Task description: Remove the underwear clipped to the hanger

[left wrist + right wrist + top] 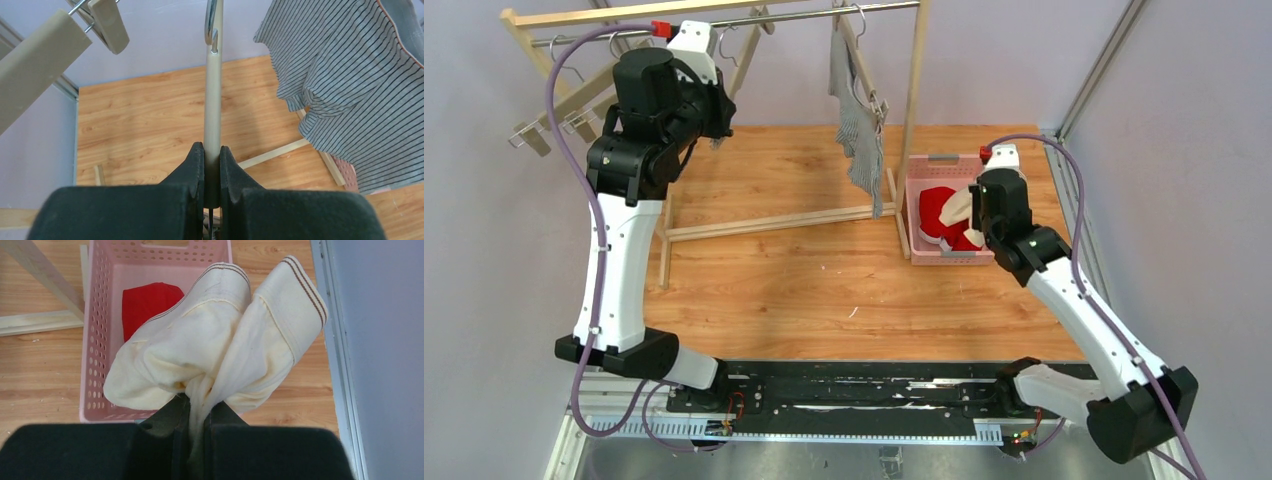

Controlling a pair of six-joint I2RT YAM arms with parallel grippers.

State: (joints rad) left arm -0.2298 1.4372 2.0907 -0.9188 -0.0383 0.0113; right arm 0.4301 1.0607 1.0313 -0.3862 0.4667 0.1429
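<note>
The robot's right gripper should release the cream boxers on top of the red boxers inside the pink basket (pixel 944 227) (pixel 156 347).
The grey-and-white pinstriped boxers (pixel 860 135) hang from a hanger on the rail (pixel 824 15); they also show at the right of the left wrist view (pixel 350 90). My left gripper (pixel 720 112) is raised by the rail and shut on the beige bar of an empty hanger (pixel 213 100), which sits between its fingertips (pixel 212 150). My right gripper (pixel 200 405) is shut on the cream boxers (pixel 215 340) and holds them over the pink basket (pixel 95 340). The red boxers (pixel 147 302) lie in the basket (pixel 912 215). The cream cloth also shows in the top view (pixel 959 207).
Several empty clip hangers (pixel 554 115) hang at the rail's left end; one shows close in the left wrist view (pixel 40 55). The wooden rack's post (pixel 912 110) and floor struts (pixel 774 222) stand between the arms. A metal frame edge (pixel 1074 190) runs right of the basket.
</note>
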